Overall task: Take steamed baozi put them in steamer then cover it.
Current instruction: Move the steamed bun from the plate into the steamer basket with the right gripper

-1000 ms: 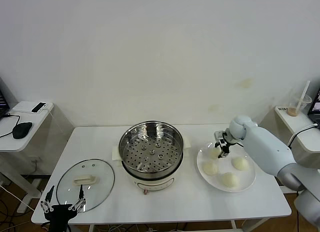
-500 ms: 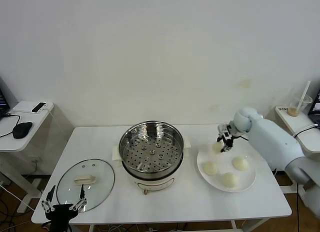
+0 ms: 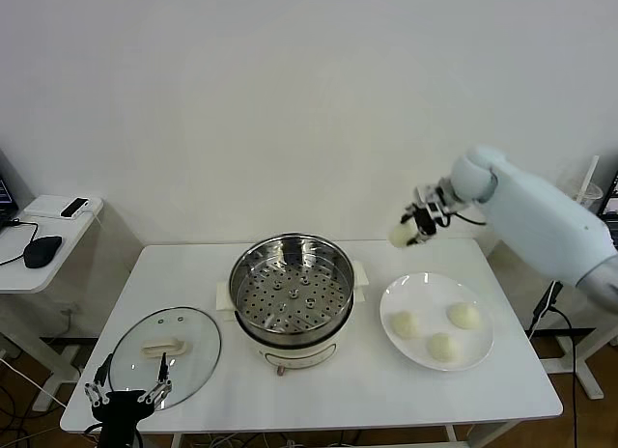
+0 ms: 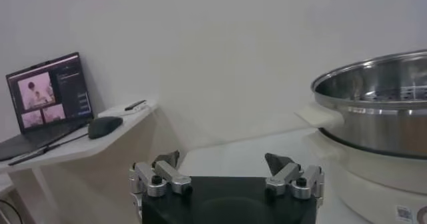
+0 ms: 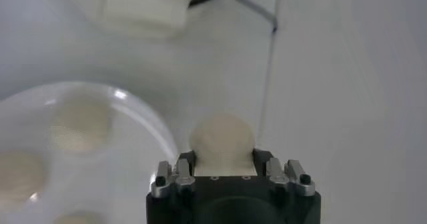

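Note:
The robot's right gripper should release the baozi on the back part of the steamer's perforated tray [image 3: 291, 265], behind the tray's middle dimples.
My right gripper [image 3: 415, 228] hangs in the air above the table's back edge, behind the plate, shut on one cream-white baozi [image 3: 401, 236]. In the right wrist view that baozi [image 5: 221, 141] sits squeezed between the jaws of the right gripper [image 5: 223, 160]. Three more baozi [image 3: 406, 324] [image 3: 464, 316] [image 3: 442, 347] lie on the white plate [image 3: 425, 289]. The steel steamer [image 3: 237, 274] stands mid-table with its perforated tray bare. The glass cover [image 3: 164, 356] lies flat at the front left. My left gripper [image 3: 126, 398] waits open beside the cover, above the table edge.
A side table on the left carries a mouse [image 3: 42, 250] and a phone [image 3: 74, 208]; the left wrist view shows a laptop [image 4: 47, 92] there too. A cup with a straw [image 3: 577, 203] stands on a shelf at the right. White wall behind.
The right gripper has lifted one baozi off the plate and carried it up and toward the back, leaving three on the plate. The left arm has barely moved.

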`<state>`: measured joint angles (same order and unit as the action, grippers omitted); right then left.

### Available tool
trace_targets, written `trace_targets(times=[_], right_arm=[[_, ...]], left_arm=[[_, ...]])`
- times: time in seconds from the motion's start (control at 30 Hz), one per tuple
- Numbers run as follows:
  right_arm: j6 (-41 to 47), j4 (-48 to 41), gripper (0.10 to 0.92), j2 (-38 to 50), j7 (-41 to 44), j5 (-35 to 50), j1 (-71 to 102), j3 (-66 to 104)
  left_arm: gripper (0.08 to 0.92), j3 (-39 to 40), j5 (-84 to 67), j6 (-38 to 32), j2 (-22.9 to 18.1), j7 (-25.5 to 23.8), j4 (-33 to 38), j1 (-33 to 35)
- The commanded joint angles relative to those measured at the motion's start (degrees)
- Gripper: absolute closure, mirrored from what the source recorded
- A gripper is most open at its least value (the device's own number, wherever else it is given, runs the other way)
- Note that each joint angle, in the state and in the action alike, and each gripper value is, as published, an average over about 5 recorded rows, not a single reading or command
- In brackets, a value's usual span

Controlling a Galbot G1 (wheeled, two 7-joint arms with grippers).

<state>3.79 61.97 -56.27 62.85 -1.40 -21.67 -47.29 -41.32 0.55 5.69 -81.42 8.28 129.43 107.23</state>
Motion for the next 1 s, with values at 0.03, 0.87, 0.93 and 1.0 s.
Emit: trace_targets(times=[0.03, 0.87, 0.93, 1.0], right_arm=[[0.39, 1.79, 0.474, -4.6, -1.05, 6.95, -8.44, -5.78], [-20.32, -1.51, 0.474, -21.66, -8.27, -5.09, -5.64, -24.84], [-22.44, -3.16, 0.474, -22.18, -8.95, -7.79, -4.52, -24.65], [-24.02, -4.57, 0.474, -22.59, -9.59, -9.93, -3.4, -24.3]], left_arm=[[0.177, -0.25, -0.29, 0.05, 0.29, 0.01, -0.16, 0.02], [0.177, -1.74, -0.79, 0.24, -0.44, -0.01, -0.13, -0.25], [0.177, -1.73, -0.78, 0.28, -0.51, -0.02, -0.11, -0.28], [0.177, -1.72, -0.77, 0.32, -0.54, -0.04, -0.11, -0.31]])
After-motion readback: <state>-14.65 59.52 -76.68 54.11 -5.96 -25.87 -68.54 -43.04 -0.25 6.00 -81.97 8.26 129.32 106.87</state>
